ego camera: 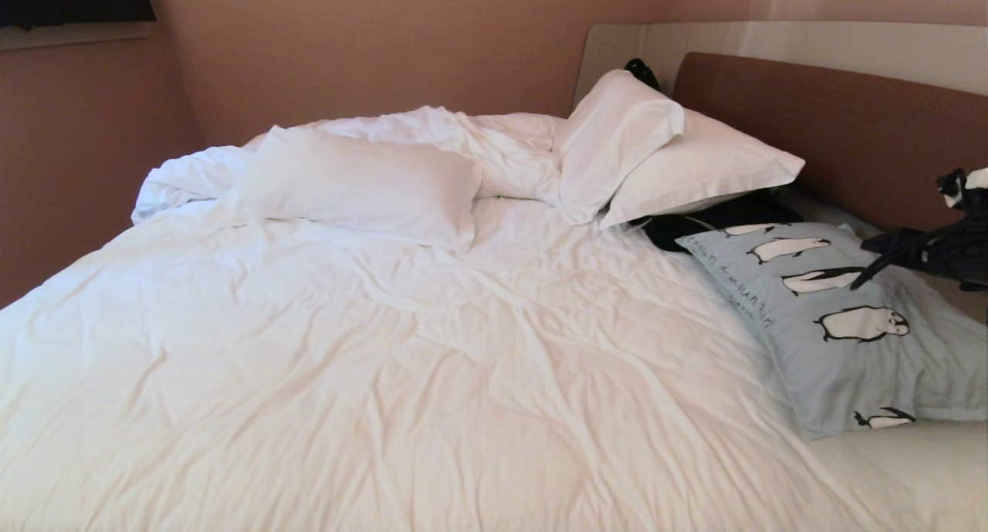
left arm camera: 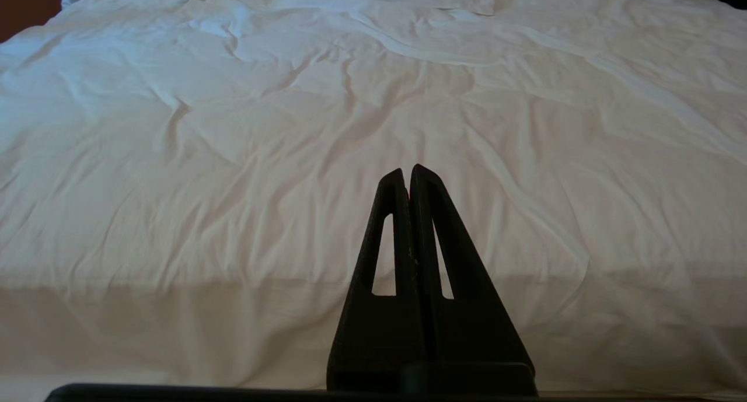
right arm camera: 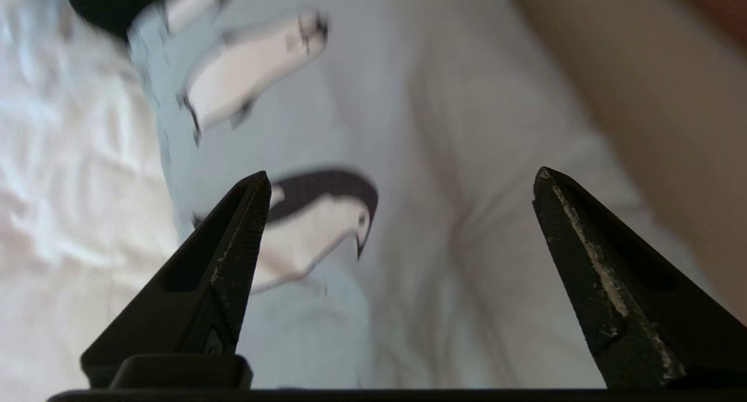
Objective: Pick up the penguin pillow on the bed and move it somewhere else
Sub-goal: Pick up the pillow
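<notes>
Next, I close my right gripper on the cloth (ego camera: 882, 296) (right arm camera: 409, 258) next to the middle penguin's head, toward the side of the penguin pillow that is by the headboard.
The penguin pillow (ego camera: 841, 377), light blue with black-and-white penguins, lies flat at the right side of the bed (ego camera: 386, 362), near the headboard. My right gripper (ego camera: 861, 266) reaches in from the right edge and hovers just above the pillow's far part. In the right wrist view this gripper (right arm camera: 401, 173) is open, its jaws wide apart with nothing between them, over the penguin pillow (right arm camera: 280, 308). My left gripper (left arm camera: 407, 171) is shut and empty, parked low before the bed's white duvet (left arm camera: 292, 128).
A white pillow (ego camera: 363, 184) lies at the far middle of the bed. Two more white pillows (ego camera: 679, 161) lean by the brown headboard (ego camera: 849, 130), with a black item (ego camera: 695, 223) under them. Pink walls stand behind and to the left.
</notes>
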`<state>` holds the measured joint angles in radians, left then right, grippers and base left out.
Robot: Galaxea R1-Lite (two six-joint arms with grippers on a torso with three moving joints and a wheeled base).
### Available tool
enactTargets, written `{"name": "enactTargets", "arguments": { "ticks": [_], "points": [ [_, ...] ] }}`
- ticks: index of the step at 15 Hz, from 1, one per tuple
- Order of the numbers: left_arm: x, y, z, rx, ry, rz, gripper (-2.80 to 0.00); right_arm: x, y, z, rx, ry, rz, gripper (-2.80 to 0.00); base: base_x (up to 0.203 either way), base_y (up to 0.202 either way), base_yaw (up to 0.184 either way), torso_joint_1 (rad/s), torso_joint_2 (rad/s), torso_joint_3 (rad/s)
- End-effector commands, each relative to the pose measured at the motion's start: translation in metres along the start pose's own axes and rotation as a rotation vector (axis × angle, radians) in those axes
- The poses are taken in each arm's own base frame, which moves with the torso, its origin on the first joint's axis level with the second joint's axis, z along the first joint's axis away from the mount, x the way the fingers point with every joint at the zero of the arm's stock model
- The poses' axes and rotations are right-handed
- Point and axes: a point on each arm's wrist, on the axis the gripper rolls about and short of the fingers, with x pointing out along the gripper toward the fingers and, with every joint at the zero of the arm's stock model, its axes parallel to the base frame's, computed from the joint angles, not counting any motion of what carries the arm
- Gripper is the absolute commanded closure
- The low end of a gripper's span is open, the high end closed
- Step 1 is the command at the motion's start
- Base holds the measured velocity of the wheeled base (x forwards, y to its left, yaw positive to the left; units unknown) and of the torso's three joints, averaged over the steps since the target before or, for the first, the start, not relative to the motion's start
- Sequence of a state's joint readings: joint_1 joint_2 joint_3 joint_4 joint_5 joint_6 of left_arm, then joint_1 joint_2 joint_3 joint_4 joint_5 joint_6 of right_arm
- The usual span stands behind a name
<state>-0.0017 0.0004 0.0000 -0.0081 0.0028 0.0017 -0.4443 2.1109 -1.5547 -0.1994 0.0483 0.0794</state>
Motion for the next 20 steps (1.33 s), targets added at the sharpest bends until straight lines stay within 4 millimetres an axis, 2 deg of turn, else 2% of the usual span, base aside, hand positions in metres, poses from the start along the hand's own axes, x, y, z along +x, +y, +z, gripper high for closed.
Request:
{"name": "enactTargets", "arguments": {
  "ticks": [1, 5, 13, 20],
  "points": [
    [0.0, 0.0, 0.0, 0.0, 0.0, 0.002, 0.0, 0.007, -0.005, -0.032, 0.021, 0.276, -0.007, -2.8, 0.0, 0.0, 0.0, 0.0, 0.0, 0.0],
    [0.0, 0.0, 0.0, 0.0, -0.002, 0.0, 0.0, 0.016, -0.011, -0.039, 0.035, 0.291, -0.006, -2.8, 0.0, 0.0, 0.0, 0.0, 0.0, 0.0],
    [0.0, 0.0, 0.0, 0.0, 0.0, 0.002, 0.0, 0.014, -0.011, -0.037, 0.046, 0.287, 0.009, -2.8, 0.0, 0.0, 0.0, 0.0, 0.0, 0.0],
    [0.0, 0.0, 0.0, 0.0, 0.0, 0.0, 0.0, 0.037, -0.014, -0.067, 0.052, 0.365, 0.028, -2.8, 0.0, 0.0, 0.0, 0.0, 0.0, 0.0]
  ]
}}
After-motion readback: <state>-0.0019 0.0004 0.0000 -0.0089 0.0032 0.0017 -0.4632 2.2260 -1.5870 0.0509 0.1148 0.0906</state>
